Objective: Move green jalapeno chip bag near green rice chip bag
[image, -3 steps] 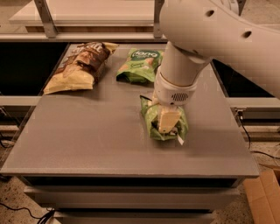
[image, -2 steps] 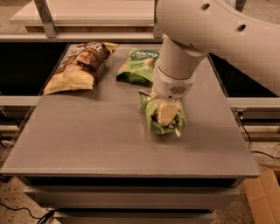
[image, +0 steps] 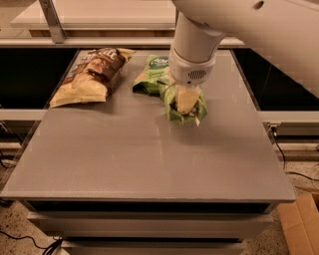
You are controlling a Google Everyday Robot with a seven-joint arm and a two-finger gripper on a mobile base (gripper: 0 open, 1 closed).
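Observation:
My gripper is going to release the green jalapeno chip bag against the green rice chip bag, opposite the brown-and-cream bag point(image: 191, 65).
The green jalapeno chip bag point(image: 172, 108) is crumpled in my gripper point(image: 186, 102), which is shut on it from above. The bag sits low over the grey table point(image: 124, 159), right of centre toward the back; I cannot tell if it touches the surface. The green rice chip bag point(image: 151, 74), light green with a dark oval logo, lies flat just behind and to the left of it. The two bags are touching or nearly so. My white arm point(image: 194, 45) hides the rice bag's right edge and the top of the jalapeno bag.
A brown-and-cream chip bag point(image: 92, 74) lies at the back left of the table. A pale shelf point(image: 99, 15) runs behind the table. Dark gaps flank both sides. A cardboard box point(image: 299, 224) stands on the floor at the lower right.
My gripper has carried the jalapeno bag toward the back of the table, from well in front of the rice bag to right beside it.

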